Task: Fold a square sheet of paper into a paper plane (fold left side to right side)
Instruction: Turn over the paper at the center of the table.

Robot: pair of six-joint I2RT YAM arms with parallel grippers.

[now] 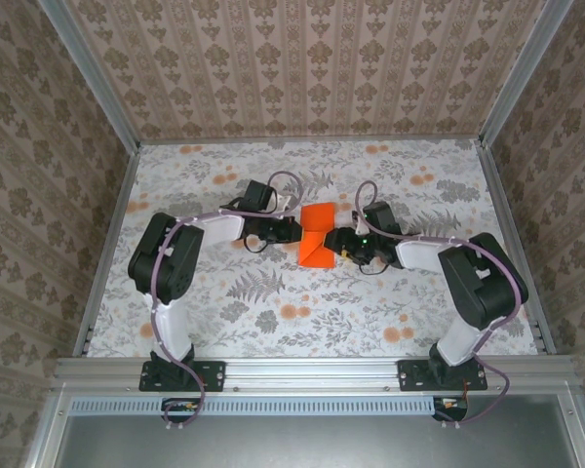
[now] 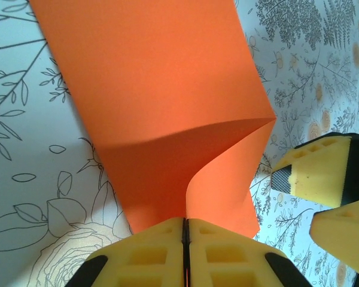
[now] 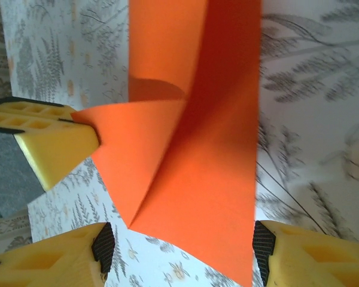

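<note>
The left gripper's pinch buckles the orange sheet along a slanted crease, so next the right gripper lifts the sheet by its edge [image 3: 131,224] for the left gripper to regrasp.
The bright orange sheet of paper [image 1: 318,236] lies mid-table, its left side lifted and curled over toward the right. My left gripper [image 1: 291,231] is shut on the lifted edge; in the left wrist view the paper [image 2: 167,101] rises and bends straight out of the closed yellow fingers [image 2: 149,251] of that gripper [image 2: 185,222]. My right gripper [image 1: 347,246] stands open at the sheet's right side. In the right wrist view the paper [image 3: 209,161] spreads across the gap of the open right gripper [image 3: 180,246], and the left gripper's fingers [image 3: 51,140] pinch the folded-over corner.
The table [image 1: 224,302] wears a pale cloth with grey ferns and small pale orange flower blotches [image 1: 294,312]. Patterned walls close in the back and both sides [image 1: 312,58]. The two grippers are close together over the paper, the right one's fingers [image 2: 320,173] showing in the left wrist view.
</note>
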